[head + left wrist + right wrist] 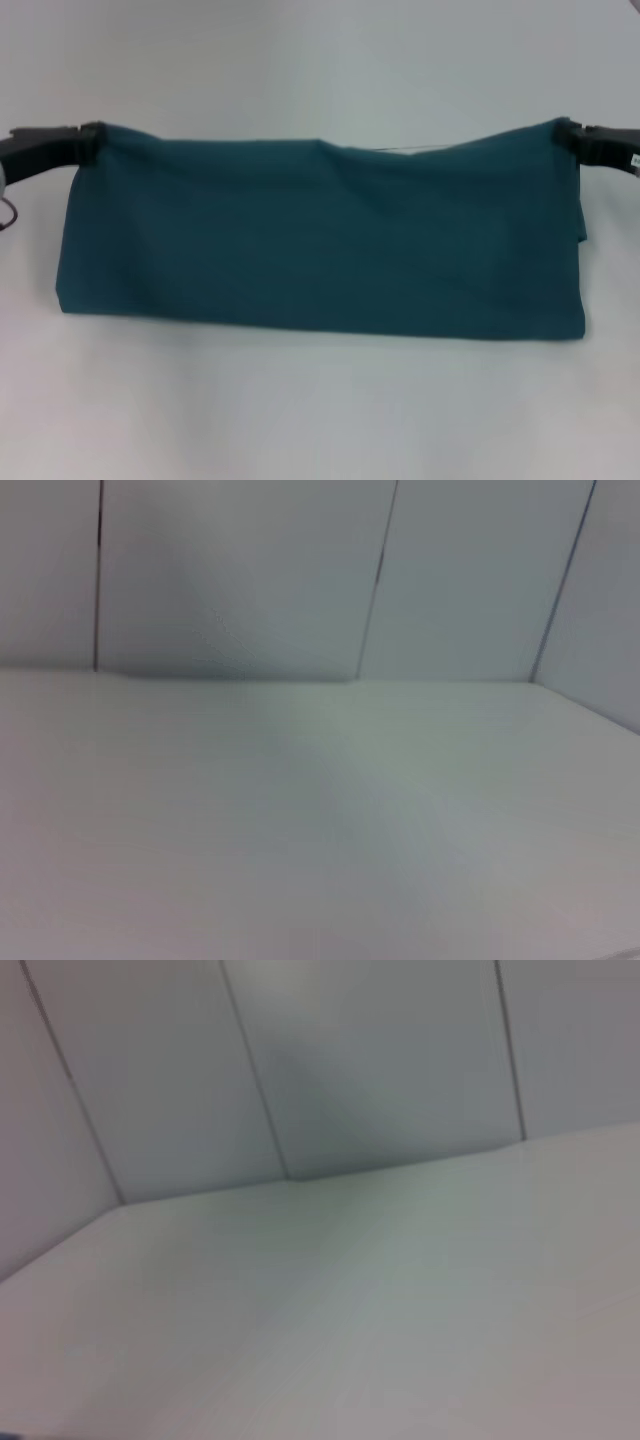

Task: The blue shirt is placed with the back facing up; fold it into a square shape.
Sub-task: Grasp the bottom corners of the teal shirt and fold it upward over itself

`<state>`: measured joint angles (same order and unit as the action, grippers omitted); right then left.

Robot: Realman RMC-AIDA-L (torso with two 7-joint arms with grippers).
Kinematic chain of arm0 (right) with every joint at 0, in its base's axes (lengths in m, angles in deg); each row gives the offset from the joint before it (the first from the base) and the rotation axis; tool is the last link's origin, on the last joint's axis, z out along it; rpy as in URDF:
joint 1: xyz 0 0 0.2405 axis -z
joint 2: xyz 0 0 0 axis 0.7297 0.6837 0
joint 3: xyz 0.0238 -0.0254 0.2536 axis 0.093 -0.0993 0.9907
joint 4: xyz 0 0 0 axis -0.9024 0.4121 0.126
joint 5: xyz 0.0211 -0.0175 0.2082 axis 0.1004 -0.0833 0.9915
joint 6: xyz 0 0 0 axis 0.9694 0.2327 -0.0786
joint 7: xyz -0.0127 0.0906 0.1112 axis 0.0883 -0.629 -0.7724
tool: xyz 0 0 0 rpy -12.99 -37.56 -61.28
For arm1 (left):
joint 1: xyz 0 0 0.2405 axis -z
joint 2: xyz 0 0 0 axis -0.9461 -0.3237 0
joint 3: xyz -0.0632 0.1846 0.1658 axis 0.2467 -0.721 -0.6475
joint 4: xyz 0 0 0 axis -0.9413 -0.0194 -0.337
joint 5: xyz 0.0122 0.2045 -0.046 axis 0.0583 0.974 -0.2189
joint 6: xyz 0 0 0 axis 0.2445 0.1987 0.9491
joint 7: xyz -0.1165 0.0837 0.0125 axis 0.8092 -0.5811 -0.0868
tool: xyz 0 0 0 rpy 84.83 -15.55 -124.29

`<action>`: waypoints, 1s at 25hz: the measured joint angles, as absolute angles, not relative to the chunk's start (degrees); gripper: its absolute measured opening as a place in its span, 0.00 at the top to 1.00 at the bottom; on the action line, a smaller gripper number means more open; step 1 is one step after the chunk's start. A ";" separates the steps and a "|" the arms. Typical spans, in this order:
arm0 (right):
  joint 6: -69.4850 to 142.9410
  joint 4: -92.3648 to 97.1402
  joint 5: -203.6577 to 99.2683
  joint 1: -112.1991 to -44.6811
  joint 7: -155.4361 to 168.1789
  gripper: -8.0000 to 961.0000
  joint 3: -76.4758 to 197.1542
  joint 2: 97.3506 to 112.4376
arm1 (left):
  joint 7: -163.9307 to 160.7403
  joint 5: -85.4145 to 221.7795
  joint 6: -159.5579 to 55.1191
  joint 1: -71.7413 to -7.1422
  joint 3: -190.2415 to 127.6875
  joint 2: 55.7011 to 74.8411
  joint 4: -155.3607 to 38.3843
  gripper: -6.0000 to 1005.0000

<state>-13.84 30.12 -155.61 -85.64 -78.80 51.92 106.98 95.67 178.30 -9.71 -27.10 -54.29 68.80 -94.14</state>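
Note:
My left gripper has the blue shirt's corner to put down. It will let go of it a little inward (158, 150) along the shirt's upper edge, still above the table, so that the cloth drops the rest of the way.
The blue shirt (320, 240) is a wide dark teal band stretched across the middle of the white table in the head view, its plain side showing. Its upper edge is lifted at both ends and sags slightly in between; the lower folded edge rests on the table. My left gripper (90, 142) is shut on the shirt's upper left corner. At the upper right corner my right gripper (570, 135) is shut on the cloth as well. Neither wrist view shows the shirt or any fingers.
A white table (320, 420) surrounds the shirt on all sides. Both wrist views show only the bare tabletop (320, 820) and a panelled white wall (380, 1070) beyond its far edge.

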 joint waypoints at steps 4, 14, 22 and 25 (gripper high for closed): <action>-10.93 30.09 -153.50 -86.03 -77.64 0.95 50.61 107.25 | 91.50 175.91 -15.73 -25.16 -55.26 69.98 -93.16 1.00; -6.16 27.98 -152.54 -86.72 -75.36 0.95 50.25 107.47 | 76.80 165.09 -26.66 -21.81 -56.08 70.99 -86.59 1.00; -5.06 27.83 -151.62 -87.05 -74.43 0.95 50.20 107.52 | 73.69 161.46 -27.57 -21.58 -56.29 70.93 -85.45 1.00; -4.99 27.82 -151.27 -87.22 -74.09 0.95 50.20 107.51 | 73.64 161.17 -27.49 -21.52 -56.31 70.78 -85.42 1.00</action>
<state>-4.99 27.82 -151.27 -87.22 -74.09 50.20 107.51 73.64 161.17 -27.49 -21.52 -56.31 70.78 -85.42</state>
